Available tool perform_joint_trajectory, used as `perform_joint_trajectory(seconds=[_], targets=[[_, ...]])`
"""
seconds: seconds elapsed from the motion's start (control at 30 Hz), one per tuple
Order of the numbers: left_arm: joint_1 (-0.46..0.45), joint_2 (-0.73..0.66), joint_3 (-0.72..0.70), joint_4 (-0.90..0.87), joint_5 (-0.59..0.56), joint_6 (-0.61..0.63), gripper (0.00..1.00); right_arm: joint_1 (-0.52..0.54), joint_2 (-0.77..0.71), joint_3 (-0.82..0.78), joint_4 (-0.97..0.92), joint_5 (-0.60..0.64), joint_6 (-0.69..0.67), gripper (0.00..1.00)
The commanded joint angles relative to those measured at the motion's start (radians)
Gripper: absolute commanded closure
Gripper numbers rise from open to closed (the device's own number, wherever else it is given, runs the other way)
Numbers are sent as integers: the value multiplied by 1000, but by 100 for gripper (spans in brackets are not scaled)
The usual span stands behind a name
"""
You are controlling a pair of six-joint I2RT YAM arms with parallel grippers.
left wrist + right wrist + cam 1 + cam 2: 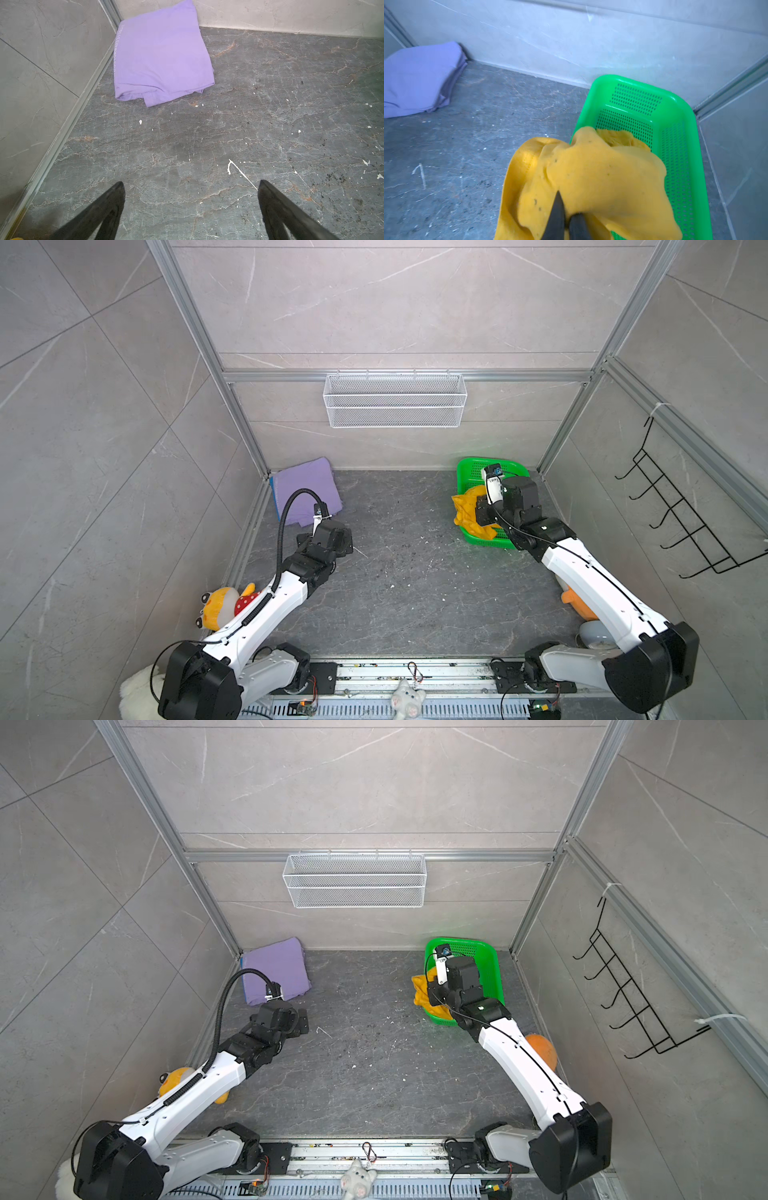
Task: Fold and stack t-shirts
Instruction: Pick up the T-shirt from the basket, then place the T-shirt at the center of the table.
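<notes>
My right gripper is to place the yellow shirt between my arms, toward the front bar. It will let go of the shirt on the bare floor [387, 596] there.
A folded lavender t-shirt [305, 489] [276, 969] [162, 56] [419, 79] lies in the far left corner, with a sliver of a blue t-shirt [272, 489] showing at its wall-side edge. A crumpled mustard-yellow t-shirt [465, 506] [422, 990] [602, 176] hangs over the near left rim of the green basket [469, 468] [494, 969] [685, 116]. My right gripper [482, 510] [434, 990] [568, 204] is shut on a fold of the yellow shirt. My left gripper [347, 541] [303, 1021] [190, 182] is open over bare floor, just short of the lavender shirt.
Plush toys sit by the left arm [218, 608], behind the right arm [540, 1048] and on the front rail [409, 697]. A white wire basket [395, 400] hangs on the back wall. A black hook rack [681, 506] is on the right wall.
</notes>
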Motion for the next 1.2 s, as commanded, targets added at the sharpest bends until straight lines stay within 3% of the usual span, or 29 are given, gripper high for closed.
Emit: perform_joint_trajectory(seconds=[0.0,0.2,0.33,0.43,0.57,0.67,0.77,0.87,0.97,1.07,1.17], targets=[[11,-18,24,25,27,-4,0,110,-92,97,-55,59,-62,100],[67,-21,64,-25,120,-40,0,394,-52,325,-209,4,-103,100],[107,-34,79,-35,158,-47,0,627,19,403,-235,60,-133,100],[142,-39,77,-63,144,-75,0,744,59,394,-209,103,-111,100],[194,-45,52,-101,90,-122,0,759,81,261,-134,146,-27,100],[202,-49,11,-98,-44,-108,0,759,85,153,-93,232,19,100],[201,-77,-77,40,-167,-5,0,748,87,64,-67,304,45,96],[210,-101,-174,216,-240,139,0,704,95,-2,-51,284,78,91],[236,-92,-205,277,-300,214,0,670,103,-69,-20,242,74,75],[283,-80,-273,414,-315,243,0,656,114,-108,-7,154,46,49],[319,-38,-391,700,-173,271,0,646,116,-131,-12,114,45,35]])
